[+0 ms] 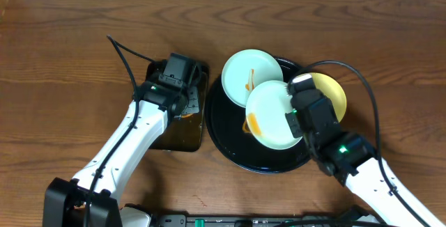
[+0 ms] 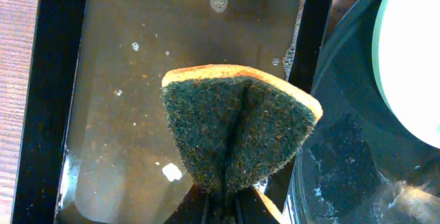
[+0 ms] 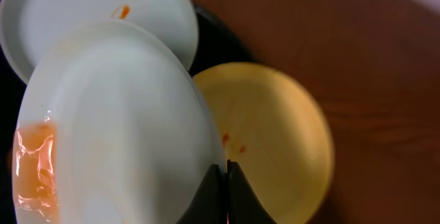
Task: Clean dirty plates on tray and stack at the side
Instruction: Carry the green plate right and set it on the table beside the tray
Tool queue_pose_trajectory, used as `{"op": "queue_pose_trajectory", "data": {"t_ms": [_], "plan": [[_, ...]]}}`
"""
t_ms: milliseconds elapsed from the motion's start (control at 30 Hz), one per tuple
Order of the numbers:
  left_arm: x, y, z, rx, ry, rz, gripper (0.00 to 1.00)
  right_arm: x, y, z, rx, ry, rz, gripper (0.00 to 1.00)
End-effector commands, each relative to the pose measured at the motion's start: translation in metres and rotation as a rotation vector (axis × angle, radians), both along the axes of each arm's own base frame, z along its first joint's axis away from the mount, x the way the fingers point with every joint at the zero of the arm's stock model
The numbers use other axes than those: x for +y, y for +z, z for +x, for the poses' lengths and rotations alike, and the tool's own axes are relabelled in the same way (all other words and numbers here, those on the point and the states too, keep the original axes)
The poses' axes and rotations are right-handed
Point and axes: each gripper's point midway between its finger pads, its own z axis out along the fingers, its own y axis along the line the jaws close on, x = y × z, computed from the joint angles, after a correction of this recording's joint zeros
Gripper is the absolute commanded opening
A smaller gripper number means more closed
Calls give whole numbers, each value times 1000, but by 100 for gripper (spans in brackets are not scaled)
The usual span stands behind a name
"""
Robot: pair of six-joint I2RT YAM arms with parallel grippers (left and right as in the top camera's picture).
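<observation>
Next, I release the mint-blue plate from my right gripper on the wooden table (image 1: 374,112) beside the yellow plate, off the round tray.
My right gripper (image 3: 227,166) is shut on the rim of a mint-blue plate (image 3: 110,128) with an orange sauce smear at its left edge. In the overhead view this plate (image 1: 273,115) is held over the round black tray (image 1: 226,140). A second mint-blue plate (image 1: 249,75) with an orange streak lies at the tray's far side and also shows in the right wrist view (image 3: 89,11). The yellow plate (image 3: 275,135) with small orange specks lies at the tray's right rim (image 1: 333,91). My left gripper (image 2: 223,195) is shut on a green-and-yellow sponge (image 2: 237,131).
A rectangular dark tray (image 2: 48,114) holding soapy water lies under the sponge, just left of the round tray (image 2: 344,155). In the overhead view it (image 1: 188,140) lies on the brown wooden table (image 1: 63,53). A black cable loops up from the left gripper and runs back over the left arm.
</observation>
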Motion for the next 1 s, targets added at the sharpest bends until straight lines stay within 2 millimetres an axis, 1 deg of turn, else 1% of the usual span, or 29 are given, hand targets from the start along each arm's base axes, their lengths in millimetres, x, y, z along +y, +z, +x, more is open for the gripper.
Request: {"op": "queue_pose_trajectory", "data": {"t_ms": [0, 233, 433, 533, 667, 867, 967], "plan": [[3, -5, -1, 12, 4, 17, 8, -8, 32, 6, -120, -16, -150, 1], [3, -5, -1, 12, 4, 17, 8, -10, 48, 5, -185, 12, -321, 1], [3, -5, -1, 12, 5, 17, 8, -20, 55, 5, -209, -22, -396, 1], [3, -5, -1, 12, 4, 17, 8, -20, 57, 6, -210, -10, -420, 1], [3, -5, -1, 12, 5, 17, 8, -21, 64, 8, -233, -1, -466, 1], [3, -5, -1, 12, 4, 17, 8, -18, 64, 8, -237, -6, -440, 1], [3, -5, -1, 12, 5, 17, 8, -23, 62, 9, -248, -85, -345, 1]]}}
